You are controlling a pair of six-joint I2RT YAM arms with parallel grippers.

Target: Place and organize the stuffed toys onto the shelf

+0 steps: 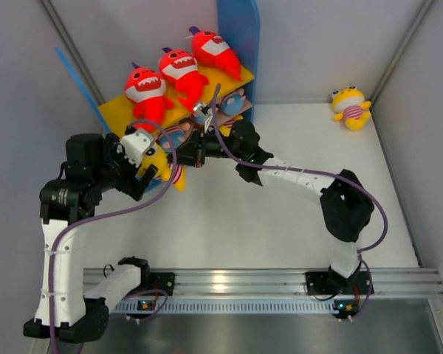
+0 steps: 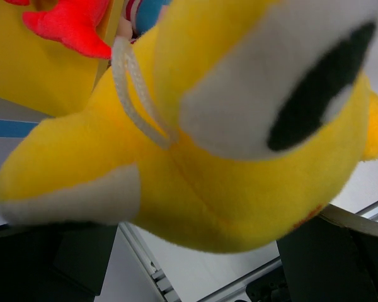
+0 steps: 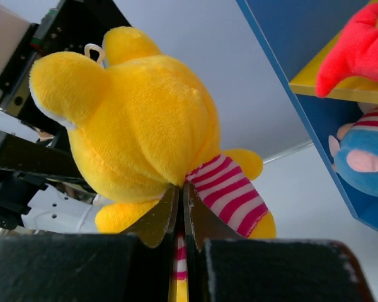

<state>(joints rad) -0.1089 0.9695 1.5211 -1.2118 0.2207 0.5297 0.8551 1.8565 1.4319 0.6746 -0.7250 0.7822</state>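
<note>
The robot's right gripper holds the yellow doll by the shirt near its neck, so the left gripper should hold the head while the right gripper takes the feet (image 1: 179,184).
A yellow doll (image 1: 166,169) in a pink-striped shirt hangs in the air in front of the shelf (image 1: 118,110), held between both arms. My right gripper (image 1: 192,150) (image 3: 181,189) is shut on the doll's striped shirt (image 3: 230,189). My left gripper (image 1: 149,164) (image 2: 201,251) has its fingers (image 2: 44,258) wide apart, and the doll's head (image 2: 239,157) sits between them and touches both. Three red sharks (image 1: 181,70) lie on the yellow top board. A blue-hooded pink-faced doll (image 1: 232,103) (image 3: 365,157) lies on the lower tier. Another yellow doll (image 1: 351,107) sits on the table at the far right.
The shelf stands tilted at the back, with its tall blue side panel (image 1: 240,37) (image 3: 315,38) on the right. A shark's tail (image 3: 359,53) hangs over the top board's edge. Grey walls close in both sides. An aluminium rail (image 1: 266,280) runs along the near edge.
</note>
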